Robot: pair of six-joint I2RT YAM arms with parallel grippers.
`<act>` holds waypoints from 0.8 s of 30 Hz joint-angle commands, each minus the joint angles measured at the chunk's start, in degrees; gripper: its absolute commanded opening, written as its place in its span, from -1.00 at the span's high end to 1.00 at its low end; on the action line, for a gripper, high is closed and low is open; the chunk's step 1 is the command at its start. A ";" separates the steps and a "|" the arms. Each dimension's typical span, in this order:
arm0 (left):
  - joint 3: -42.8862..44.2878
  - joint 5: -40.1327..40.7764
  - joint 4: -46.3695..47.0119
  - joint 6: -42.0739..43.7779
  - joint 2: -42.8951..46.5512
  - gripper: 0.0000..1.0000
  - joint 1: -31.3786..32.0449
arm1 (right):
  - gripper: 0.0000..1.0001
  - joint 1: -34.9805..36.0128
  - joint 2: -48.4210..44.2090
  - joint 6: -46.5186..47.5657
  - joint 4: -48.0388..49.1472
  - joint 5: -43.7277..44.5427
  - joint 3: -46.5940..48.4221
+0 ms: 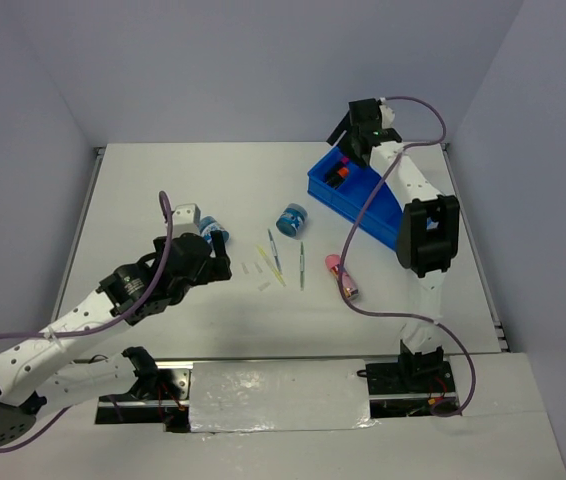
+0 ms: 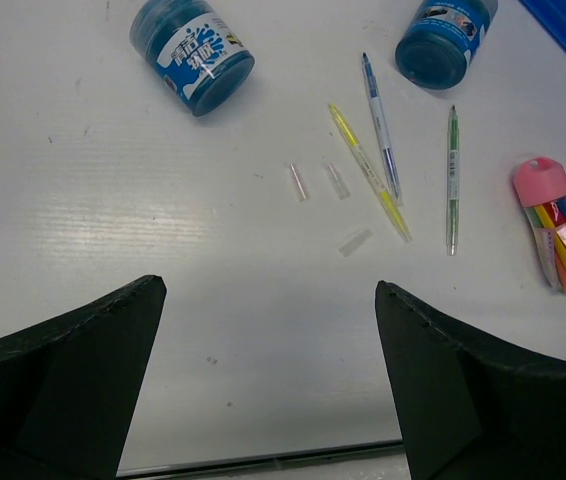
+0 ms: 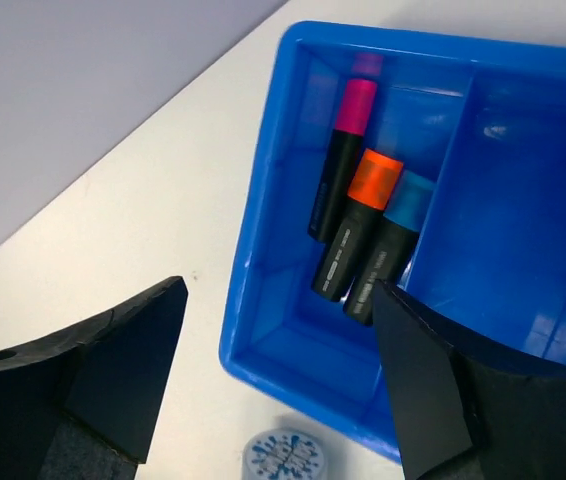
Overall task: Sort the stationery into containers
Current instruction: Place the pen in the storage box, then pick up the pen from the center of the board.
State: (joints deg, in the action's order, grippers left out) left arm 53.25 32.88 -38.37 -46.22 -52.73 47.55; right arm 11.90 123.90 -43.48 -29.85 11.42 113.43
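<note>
The robot's left gripper needs to next close on the middle of the small white piece (image 1: 246, 268) (image 2: 298, 182) that is farthest from the yellow pen.
The blue divided tray (image 1: 378, 215) lies at the right rear of the table. In one end compartment lie three black highlighters with a pink cap (image 3: 356, 105), an orange cap (image 3: 375, 180) and a blue cap (image 3: 408, 200). My right gripper (image 3: 278, 288) hangs open and empty above that end of the tray (image 3: 263, 200); in the top view the right gripper (image 1: 351, 148) is over the tray's far corner. My left gripper (image 2: 270, 288) is open over bare table, short of one blue tub (image 2: 193, 50). A second tub (image 2: 443, 40), thin pens (image 2: 368, 170), small white pieces (image 2: 298, 182) and a pink cylinder (image 2: 558, 225) lie beyond it.
The loose items lie mid-table between the arms, from the left tub (image 1: 213, 232) to the pink cylinder (image 1: 343, 277). The right arm's cable (image 1: 363, 215) hangs across the tray. A tub lid (image 3: 285, 455) shows just outside the tray's near wall. Grey walls enclose the table.
</note>
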 commanded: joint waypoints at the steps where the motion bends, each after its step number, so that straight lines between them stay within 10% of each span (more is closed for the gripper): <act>1: -0.43 -0.19 0.93 1.31 -0.27 -0.99 -0.09 | -0.64 1.10 -8.56 5.07 -0.91 0.98 1.80; 7: 1.93 2.09 -3.18 -0.89 -3.16 -0.99 -0.18 | -0.57 12.42 -28.22 17.11 4.08 -1.68 -21.85; 14: 6.77 5.61 -9.96 -0.80 -4.23 -0.99 -0.44 | -0.01 29.40 -37.94 11.41 9.17 9.23 -48.70; 24: 3.61 -0.36 -7.95 2.18 -1.50 -0.99 -0.44 | -0.04 30.55 -27.75 10.26 10.16 6.60 -51.99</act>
State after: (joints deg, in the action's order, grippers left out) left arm 57.63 34.15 -47.05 -45.78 -55.05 47.33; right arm 42.35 94.43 -32.93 -21.80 16.93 59.99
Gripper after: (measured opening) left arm 0.993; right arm 0.517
